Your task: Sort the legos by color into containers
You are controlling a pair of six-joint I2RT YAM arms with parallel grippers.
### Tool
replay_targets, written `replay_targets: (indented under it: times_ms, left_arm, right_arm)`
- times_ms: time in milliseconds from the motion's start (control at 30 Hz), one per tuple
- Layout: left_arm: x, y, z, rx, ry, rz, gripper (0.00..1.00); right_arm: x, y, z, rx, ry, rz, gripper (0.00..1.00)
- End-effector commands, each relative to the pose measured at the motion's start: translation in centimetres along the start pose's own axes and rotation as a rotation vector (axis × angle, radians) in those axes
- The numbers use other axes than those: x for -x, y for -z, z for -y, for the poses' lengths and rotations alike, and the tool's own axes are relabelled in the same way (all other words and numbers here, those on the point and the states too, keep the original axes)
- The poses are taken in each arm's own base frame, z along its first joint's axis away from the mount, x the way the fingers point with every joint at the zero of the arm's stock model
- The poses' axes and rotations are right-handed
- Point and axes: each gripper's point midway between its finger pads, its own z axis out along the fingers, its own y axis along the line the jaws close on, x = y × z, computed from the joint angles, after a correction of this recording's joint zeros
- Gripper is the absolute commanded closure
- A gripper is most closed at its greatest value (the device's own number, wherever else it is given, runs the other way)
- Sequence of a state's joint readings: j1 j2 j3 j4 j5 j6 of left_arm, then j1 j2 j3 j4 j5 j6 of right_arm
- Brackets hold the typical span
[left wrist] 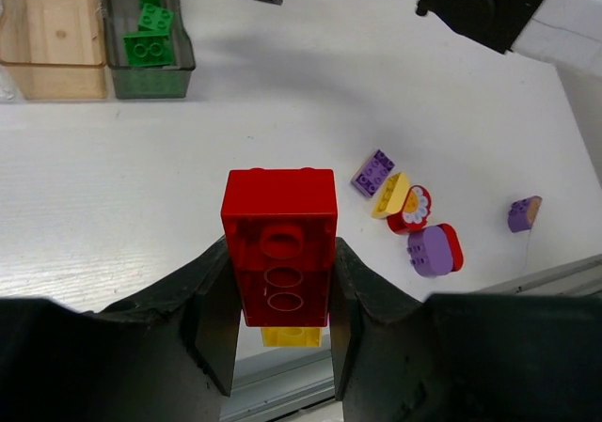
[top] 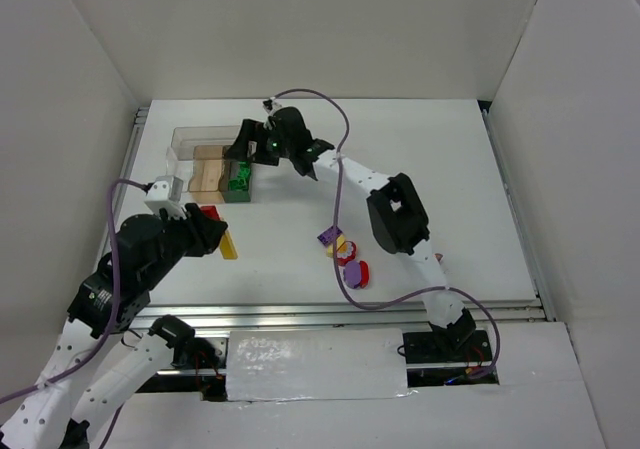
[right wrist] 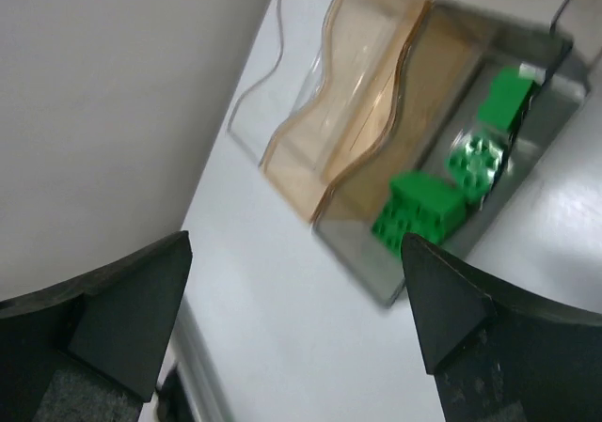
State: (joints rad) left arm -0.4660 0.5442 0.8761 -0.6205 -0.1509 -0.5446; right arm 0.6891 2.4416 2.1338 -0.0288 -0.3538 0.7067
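Observation:
The red brick is to go in the tan compartment (top: 214,174) (left wrist: 68,20), beside the green bricks' grey-bottomed compartment. Next, my left gripper releases it there.
My left gripper (left wrist: 280,255) is shut on a red brick (left wrist: 279,243), held above the table near its front left; a yellow piece (left wrist: 292,336) shows just beneath it. The same red brick (top: 210,212) is joined to a long yellow bar (top: 229,246). My right gripper (right wrist: 293,243) hangs open and empty over the clear box (top: 190,144). Three green bricks (right wrist: 428,211) lie in its grey-bottomed compartment (left wrist: 150,85). The tan compartments (left wrist: 56,27) hold nothing I can see. Loose purple, yellow and red legos (top: 347,257) lie mid-table.
The loose group is a purple brick (left wrist: 373,172), a yellow brick with slanted sides (left wrist: 390,195), a red flower disc (left wrist: 412,209) and a purple-and-red piece (left wrist: 435,250). Another purple piece (left wrist: 523,213) lies further right. White walls enclose the table; a metal rail runs along its front edge.

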Motion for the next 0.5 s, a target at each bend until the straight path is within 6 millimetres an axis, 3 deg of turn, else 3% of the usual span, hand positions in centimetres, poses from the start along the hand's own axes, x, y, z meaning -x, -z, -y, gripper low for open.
replay_targets:
  times_ms: [0, 33, 67, 133, 167, 233, 267, 300, 367, 467]
  left_arm:
    - [2.1, 0.8, 2.3, -0.131, -0.021, 0.088, 1.0]
    - [2.7, 1.3, 3.1, -0.171, -0.018, 0.115, 1.0]
    - [2.9, 1.6, 3.7, -0.206, -0.018, 0.126, 1.0]
    - [2.7, 2.5, 5.9, -0.337, -0.025, 0.114, 1.0]
    - [2.7, 3.4, 7.9, -0.459, -0.042, 0.105, 1.0]
    - [2.5, 4.3, 9.8, -0.573, -0.059, 0.089, 1.0]
    - [3.0, 4.9, 10.9, -0.641, -0.07, 0.109, 1.0]
    - [2.5, 5.9, 12.0, -0.731, -0.089, 0.088, 1.0]
    - [2.7, 6.8, 13.4, -0.829, -0.102, 0.106, 1.0]
    - [2.6, 7.8, 14.2, -0.904, -0.104, 0.1, 1.0]
  right_arm:
    - [6.4, 9.1, -11.1, 0.269, 0.161, 0.139, 0.01]
    - [3.2, 10.4, -10.3, 0.353, 0.193, 0.071, 0.0]
    - [3.5, 14.0, -13.1, 0.447, 0.248, 0.086, 0.0]
    - [2.3, 18.0, -14.4, 0.607, 0.349, 0.077, 0.01]
    - [-1.4, 21.0, -14.2, 0.691, 0.338, -0.028, 0.0]
    - [-5.2, 24.3, -13.9, 0.789, 0.368, -0.04, 0.0]
    - [-6.2, 26.8, -15.4, 0.85, 0.354, -0.062, 0.0]
    - [-7.1, 28.3, -16.6, 0.916, 0.393, -0.038, 0.0]
    - [-9.5, 30.3, -16.8, 0.943, 0.327, -0.068, 0.0]
    - [-12.1, 33.0, -18.3, 1.016, 0.336, -0.048, 0.01]
